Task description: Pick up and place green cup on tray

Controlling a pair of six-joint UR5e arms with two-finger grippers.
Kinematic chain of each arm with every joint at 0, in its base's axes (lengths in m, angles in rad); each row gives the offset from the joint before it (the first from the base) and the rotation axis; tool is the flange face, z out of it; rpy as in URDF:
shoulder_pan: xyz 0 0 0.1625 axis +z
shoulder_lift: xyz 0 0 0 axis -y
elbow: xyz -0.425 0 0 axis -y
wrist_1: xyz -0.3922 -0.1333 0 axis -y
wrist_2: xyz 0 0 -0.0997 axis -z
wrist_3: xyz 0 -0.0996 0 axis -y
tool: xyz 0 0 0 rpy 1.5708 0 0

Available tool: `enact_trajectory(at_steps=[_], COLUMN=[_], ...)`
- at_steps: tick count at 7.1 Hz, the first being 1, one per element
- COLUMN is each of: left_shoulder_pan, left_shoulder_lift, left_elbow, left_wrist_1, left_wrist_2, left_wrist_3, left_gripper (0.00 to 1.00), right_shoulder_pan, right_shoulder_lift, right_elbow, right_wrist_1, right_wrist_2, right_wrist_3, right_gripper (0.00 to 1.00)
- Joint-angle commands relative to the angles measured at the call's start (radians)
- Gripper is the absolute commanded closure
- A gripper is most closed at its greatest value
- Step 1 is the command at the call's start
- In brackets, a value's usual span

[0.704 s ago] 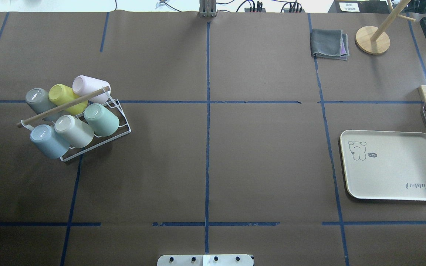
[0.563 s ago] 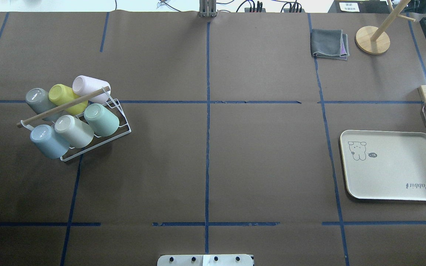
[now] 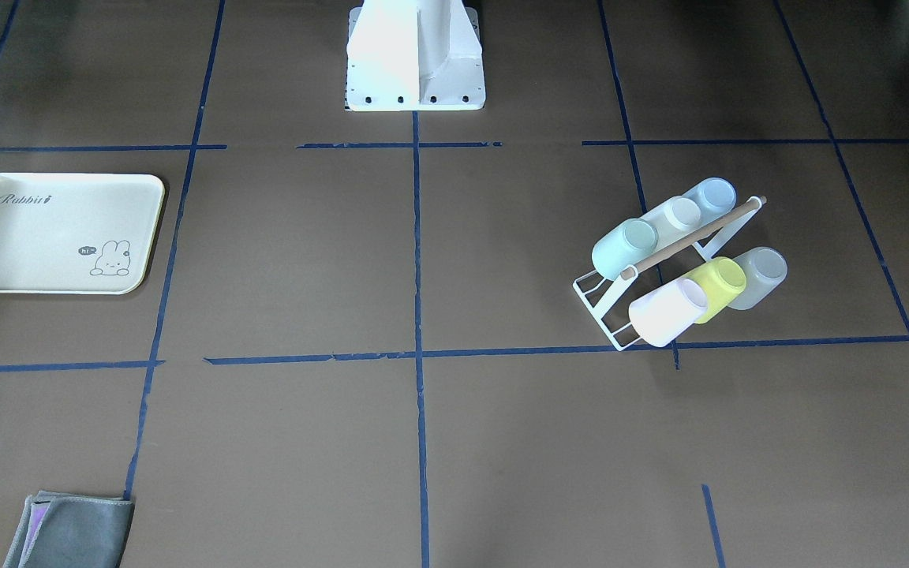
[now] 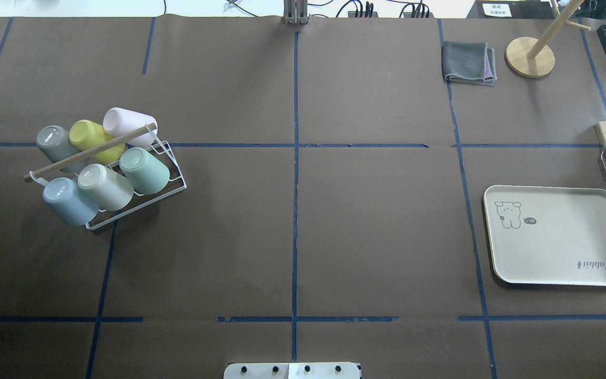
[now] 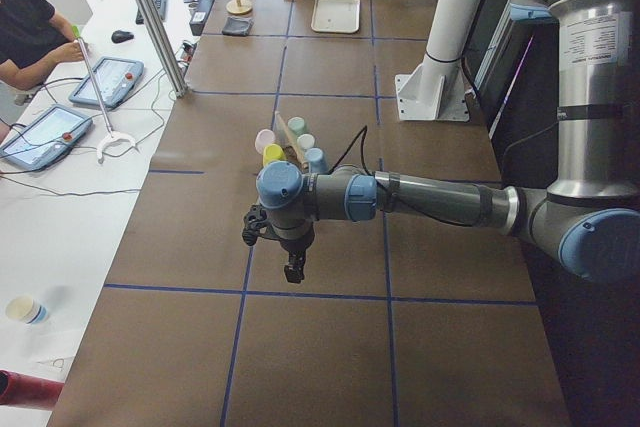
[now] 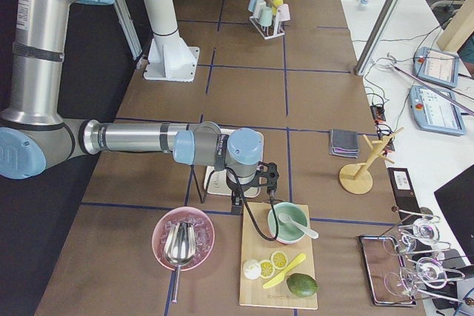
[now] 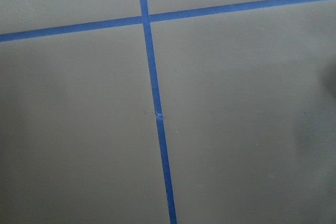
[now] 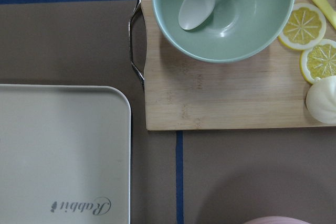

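Next, I close my right gripper on the middle of the cream tray's short edge [image 8: 129, 167], the one next to the wooden board.
The green cup [image 4: 145, 171] lies tilted, bottom up, in a white wire rack [image 4: 174, 184] at the table's left; it also shows in the front view [image 3: 622, 247]. The cream tray [image 4: 555, 263] with "Rabbit" script lies flat at the right, also in the front view [image 3: 52, 233] and the right wrist view [image 8: 58, 145]. My left gripper [image 5: 293, 269] shows in the left side view, hanging over bare table well short of the rack; I cannot tell if it is open or shut. My right gripper [image 6: 237, 199] shows only in the right side view, over the tray's edge; I cannot tell its state.
The rack also holds yellow [image 4: 92, 138], pink, grey, beige and light blue [image 4: 69, 200] cups under a wooden handle bar. A wooden board [image 8: 220, 98] with a green bowl [image 8: 223, 11] and lemon slices lies beside the tray. A grey cloth [image 4: 468, 62] and a wooden stand [image 4: 530, 57] are at the far right.
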Motion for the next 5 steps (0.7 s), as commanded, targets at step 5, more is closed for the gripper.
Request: enact_trajectory(at_steps=[5], left_shoulder_pan=[0.001], left_shoulder_lift=[0.002], left_elbow=[0.004], left_wrist_1=[0.001], left_wrist_2=[-0.009], left_wrist_3=[-0.007], left_gripper=[0.0], right_shoulder_pan=[-0.073], right_shoulder_lift=[-0.01], right_elbow=[-0.009], right_wrist_1=[0.07], right_wrist_2=[0.076], right_wrist_3=[0.023], right_gripper=[0.0])
